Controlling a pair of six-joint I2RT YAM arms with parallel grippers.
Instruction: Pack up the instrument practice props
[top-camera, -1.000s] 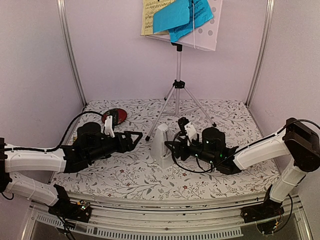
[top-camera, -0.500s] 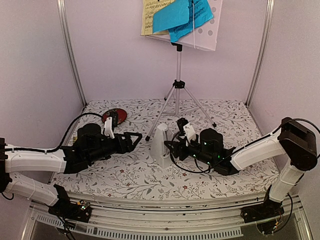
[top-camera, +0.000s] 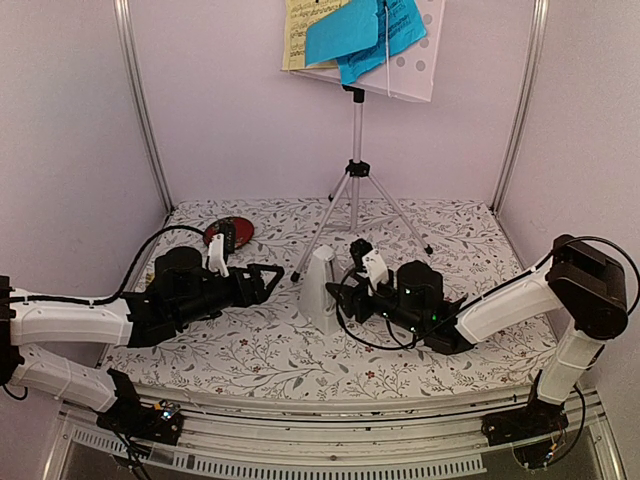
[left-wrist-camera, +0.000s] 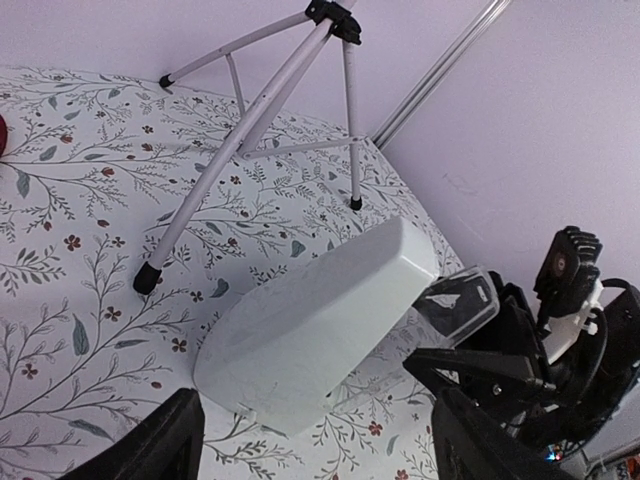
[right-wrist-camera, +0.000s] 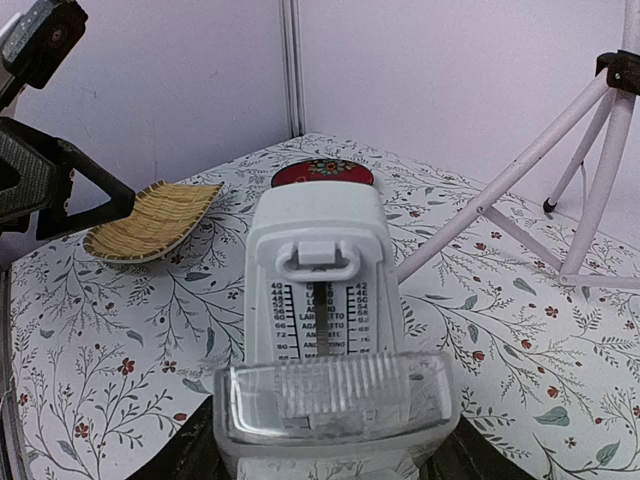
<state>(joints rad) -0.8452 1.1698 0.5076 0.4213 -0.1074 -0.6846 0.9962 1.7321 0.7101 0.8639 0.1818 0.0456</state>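
Observation:
Next, my right gripper lets go of the clear plastic cover on the scale side of the white pyramid metronome (top-camera: 335, 288) (right-wrist-camera: 325, 385).
The white pyramid metronome (top-camera: 321, 288) stands mid-table, its scale face (right-wrist-camera: 318, 300) turned to the right arm. My right gripper (top-camera: 346, 296) is shut on a clear plastic cover (right-wrist-camera: 335, 395) held right in front of that face; in the left wrist view the cover (left-wrist-camera: 458, 303) sits by the metronome's (left-wrist-camera: 310, 325) top. My left gripper (top-camera: 272, 274) is open, its jaws wide, pointing at the metronome from the left and stopping just short without touching. The music stand's silver tripod (top-camera: 355, 190) rises behind, and its white perforated desk (top-camera: 420, 70) carries blue sheets (top-camera: 365, 30) and a pale-yellow sheet (top-camera: 297, 35).
A round red dish (top-camera: 232, 231) lies at the back left, behind my left arm. A yellow woven bamboo tray (right-wrist-camera: 155, 215) sits beside it in the right wrist view. Tripod feet (left-wrist-camera: 146, 280) rest on the floral cloth close behind the metronome. Walls and metal posts (top-camera: 140, 100) enclose the table.
My right gripper has crept a little to the left with the clear cover, closer to the metronome's face. The left arm has not moved.

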